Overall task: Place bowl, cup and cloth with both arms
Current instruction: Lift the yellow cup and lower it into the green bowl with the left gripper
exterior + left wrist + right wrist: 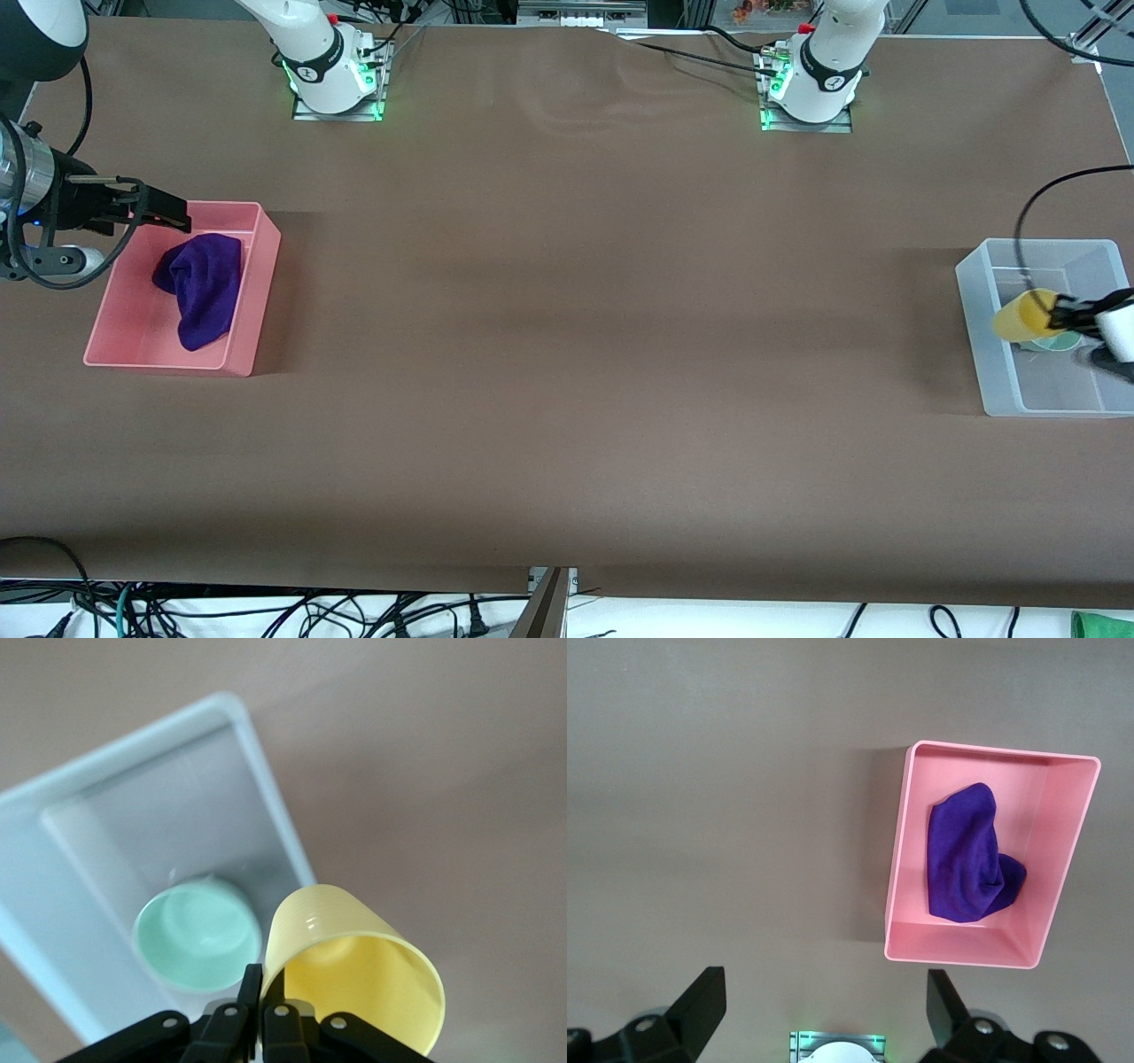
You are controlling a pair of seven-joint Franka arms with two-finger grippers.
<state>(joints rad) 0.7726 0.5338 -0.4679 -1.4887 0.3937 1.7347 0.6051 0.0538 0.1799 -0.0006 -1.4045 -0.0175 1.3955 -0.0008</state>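
I will use my left gripper to set the yellow cup down inside the pale green bowl (1045, 319) (198, 937) in the clear bin. The yellow cup now hangs tilted over that bin.
The yellow cup (1023, 316) hangs tilted over the clear bin (973, 292) at the left arm's end of the table, its rim pinched by my left gripper (1066, 314), which is shut on it. In the left wrist view the cup (354, 966) sits beside the pale green bowl (197, 937), which rests on the bin's floor (133, 833); the left gripper (263, 997) clamps the cup's wall. The bowl (1059, 341) peeks from under the cup. The purple cloth (202, 285) lies in the pink bin (257, 292). My right gripper (173, 213) hovers open over that bin's edge; its fingers (702, 997) hold nothing.
The right arm's base (330, 66) and the left arm's base (819, 84) stand along the table's edge farthest from the camera. Cables (266, 616) trail below the table's near edge. Brown tabletop (576, 337) stretches between the two bins.
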